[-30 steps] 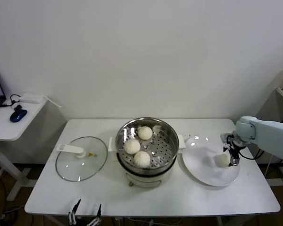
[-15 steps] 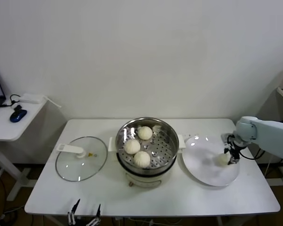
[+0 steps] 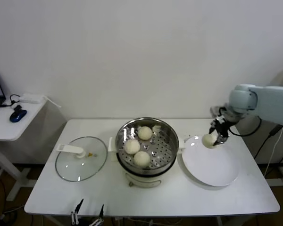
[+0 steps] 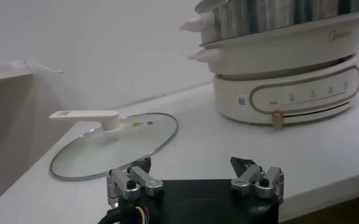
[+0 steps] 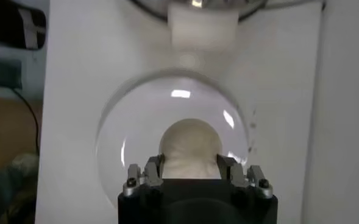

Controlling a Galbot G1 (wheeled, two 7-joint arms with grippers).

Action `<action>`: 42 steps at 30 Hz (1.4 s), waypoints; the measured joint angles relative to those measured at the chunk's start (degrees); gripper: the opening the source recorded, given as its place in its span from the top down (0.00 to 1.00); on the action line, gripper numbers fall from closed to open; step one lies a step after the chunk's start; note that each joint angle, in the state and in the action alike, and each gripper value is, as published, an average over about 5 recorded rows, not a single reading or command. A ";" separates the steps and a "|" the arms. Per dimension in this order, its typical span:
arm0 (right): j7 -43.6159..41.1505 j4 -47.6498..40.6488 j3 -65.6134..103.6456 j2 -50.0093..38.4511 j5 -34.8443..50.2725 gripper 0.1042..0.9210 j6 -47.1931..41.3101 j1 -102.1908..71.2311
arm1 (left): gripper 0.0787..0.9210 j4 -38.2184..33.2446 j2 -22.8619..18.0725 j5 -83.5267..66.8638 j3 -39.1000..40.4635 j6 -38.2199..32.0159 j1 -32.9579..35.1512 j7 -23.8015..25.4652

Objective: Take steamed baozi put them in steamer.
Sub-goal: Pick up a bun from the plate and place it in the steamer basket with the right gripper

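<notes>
I need to have my right gripper release the baozi on the bare part of the steamer's tray (image 3: 160, 144) that is closest to the white plate.
My right gripper (image 3: 213, 139) is shut on one steamed baozi (image 3: 208, 140), a cream-white bun lifted clear of the white plate (image 3: 212, 167) and hanging over the plate's back part. In the right wrist view the bun (image 5: 191, 148) sits pinched between the fingers (image 5: 152, 171), with the plate (image 5: 124, 140) below. The steamer (image 3: 168, 133), a shiny steel pot on a white base, stands at the table's middle. On its perforated tray lie three baozi (image 3: 145, 133), (image 3: 131, 146), (image 3: 141, 159). My left gripper (image 4: 194, 176) is open and idle low at the table's front edge, with the steamer (image 4: 283, 73) ahead of it.
A glass lid (image 3: 81, 158) with a white handle lies flat left of the steamer; the left wrist view shows the lid (image 4: 115, 143) close by. A side table (image 3: 14, 125) with a blue mouse stands at far left. The steamer's white handle (image 5: 202, 27) points toward the plate.
My right gripper closed on the bun on the plate, then lifted it up and to the left, toward the steamer. The left arm has not moved.
</notes>
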 measured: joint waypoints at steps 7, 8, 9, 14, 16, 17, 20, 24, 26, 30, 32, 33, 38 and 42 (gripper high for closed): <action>0.96 4.18 1.83 4.18 8.19 0.39 -3.56 5.28 | 0.12 -0.31 0.13 0.01 -0.07 -0.37 0.09 -0.09; 1.22 4.47 2.28 4.81 8.94 0.39 -4.07 5.48 | 0.12 -0.29 0.14 0.01 -0.11 -0.40 0.05 -0.10; 1.51 4.71 2.76 5.44 9.62 0.39 -4.55 5.58 | 0.12 -0.26 0.16 0.01 -0.14 -0.42 0.01 -0.11; 3.09 4.89 5.17 8.62 11.64 0.39 -6.26 4.14 | 0.12 -0.24 -0.03 -0.02 -0.37 -0.45 -0.26 -0.12; 3.79 4.43 6.13 9.87 11.87 0.39 -6.77 2.76 | 0.12 -0.16 -0.19 -0.04 -0.47 -0.45 -0.42 -0.12; 4.13 4.10 6.60 10.46 11.90 0.38 -7.00 1.98 | 0.12 -0.08 -0.25 -0.05 -0.50 -0.45 -0.48 -0.12; 5.06 2.77 8.08 12.14 11.75 0.38 -7.63 -0.68 | 0.12 0.24 -0.43 -0.06 -0.64 -0.46 -0.63 -0.12; 6.02 0.62 10.09 14.11 11.15 0.38 -8.20 -4.50 | 0.12 0.64 -0.63 -0.06 -0.89 -0.47 -0.83 -0.13; 6.28 -0.38 10.99 14.92 10.78 0.37 -8.37 -6.34 | 0.12 0.85 -0.70 -0.06 -1.02 -0.45 -0.92 -0.14; 6.55 -1.83 12.33 15.93 9.96 0.36 -8.53 -9.59 | 0.12 1.29 -0.75 -0.05 -1.14 -0.44 -1.10 -0.17; 6.66 -2.32 12.74 16.17 9.51 0.36 -8.60 -10.94 | 0.12 1.53 -0.76 -0.03 -1.13 -0.47 -1.19 -0.19; 6.71 -2.56 12.90 16.25 9.28 0.36 -8.62 -11.54 | 0.12 1.64 -0.77 0.00 -1.12 -0.48 -1.22 -0.20; 7.16 -3.92 13.55 16.47 7.97 0.36 -8.62 -14.12 | 0.12 1.86 -0.84 0.17 -0.99 -0.52 -1.29 -0.21; 7.36 -4.58 14.12 16.64 7.22 0.35 -8.65 -15.48 | 0.12 1.84 -0.85 0.28 -0.97 -0.51 -1.19 -0.21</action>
